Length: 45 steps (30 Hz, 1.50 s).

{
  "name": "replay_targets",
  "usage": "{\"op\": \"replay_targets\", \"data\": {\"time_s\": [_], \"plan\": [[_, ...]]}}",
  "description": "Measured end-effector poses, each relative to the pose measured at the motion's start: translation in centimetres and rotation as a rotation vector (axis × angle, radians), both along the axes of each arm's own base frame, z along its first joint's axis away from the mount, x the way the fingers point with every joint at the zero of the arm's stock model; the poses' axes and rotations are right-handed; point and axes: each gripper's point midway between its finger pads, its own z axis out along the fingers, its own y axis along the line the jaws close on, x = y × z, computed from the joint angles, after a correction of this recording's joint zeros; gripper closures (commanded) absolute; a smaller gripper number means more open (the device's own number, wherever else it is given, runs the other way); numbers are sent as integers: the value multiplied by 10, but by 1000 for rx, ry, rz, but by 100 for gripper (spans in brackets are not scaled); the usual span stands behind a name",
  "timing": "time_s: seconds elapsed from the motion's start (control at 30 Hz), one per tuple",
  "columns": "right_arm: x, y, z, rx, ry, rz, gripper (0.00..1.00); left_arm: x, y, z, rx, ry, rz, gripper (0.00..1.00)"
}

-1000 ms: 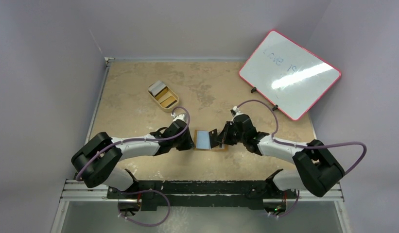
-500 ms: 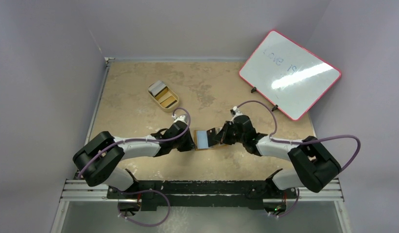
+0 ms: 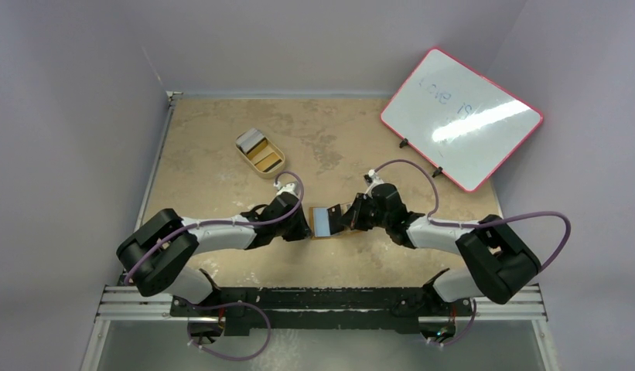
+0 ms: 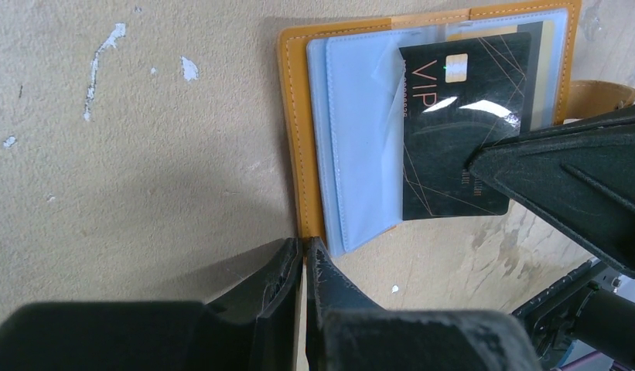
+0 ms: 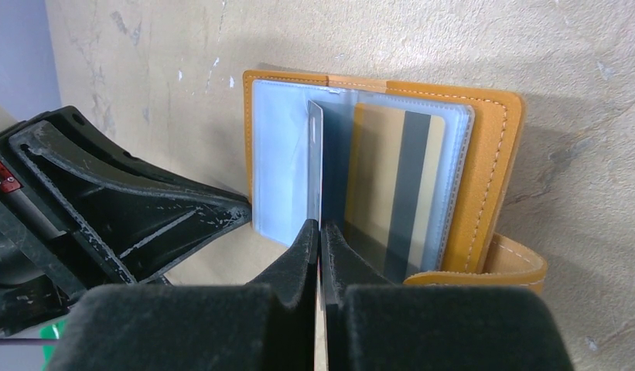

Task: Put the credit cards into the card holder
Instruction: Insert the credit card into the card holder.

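Observation:
My left gripper is at the near corner of the card holder (image 4: pixel 300 170) and the black card still sticks mostly out of its pocket, so my right gripper should open next and then push the card deeper.
The card holder (image 3: pixel 323 222) lies open on the table, orange-tan with pale blue pockets. My left gripper (image 3: pixel 305 229) is shut on its orange left edge (image 4: pixel 298 116), as the left wrist view (image 4: pixel 305 247) shows. My right gripper (image 3: pixel 346 219) is shut on a black card marked VIP (image 4: pixel 461 131), which stands on edge over the pockets; it appears edge-on (image 5: pixel 315 154) above my right fingertips (image 5: pixel 319 228). Its far end lies partly under a clear pocket flap. A gold card with a dark stripe (image 5: pixel 376 178) sits in the right pocket. More credit cards, grey and gold-brown, lie in a cream tray (image 3: pixel 260 152).
A white board with a red frame (image 3: pixel 461 117) leans at the back right. The cream tray stands behind and left of the wallet. The wallet's strap (image 5: pixel 515 263) sticks out beside my right fingers. The two grippers nearly meet over the wallet.
My right gripper has moved a little left with the black card, further over the open wallet. The left gripper has stayed at the wallet's edge.

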Motion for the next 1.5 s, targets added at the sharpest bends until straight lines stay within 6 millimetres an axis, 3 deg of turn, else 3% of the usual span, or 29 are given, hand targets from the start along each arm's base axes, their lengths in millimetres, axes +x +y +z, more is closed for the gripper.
{"op": "replay_targets", "data": {"time_s": [0.13,0.37,0.47,0.63,0.8,1.03,1.23,1.5], "plan": [[0,0,0,2,5,-3,96,0,0,0,1,0,1,95],[-5,-10,-15,-64,68,-29,63,1,0,0,1,-3,3,94],[-6,-17,-9,-97,68,-57,57,1,0,0,2,-5,5,93],[-9,-37,-4,-184,70,-108,56,2,0,3,-7,-8,11,90],[-5,-40,-5,-227,77,-103,55,5,-2,12,-28,-31,19,85],[0,-35,-11,-245,81,-82,62,13,-5,20,-50,-69,33,86],[-8,-23,-11,-235,69,-27,67,17,-11,14,-60,-70,38,89],[-15,-3,-13,-190,72,42,66,19,-13,11,-68,-68,45,89]]}}
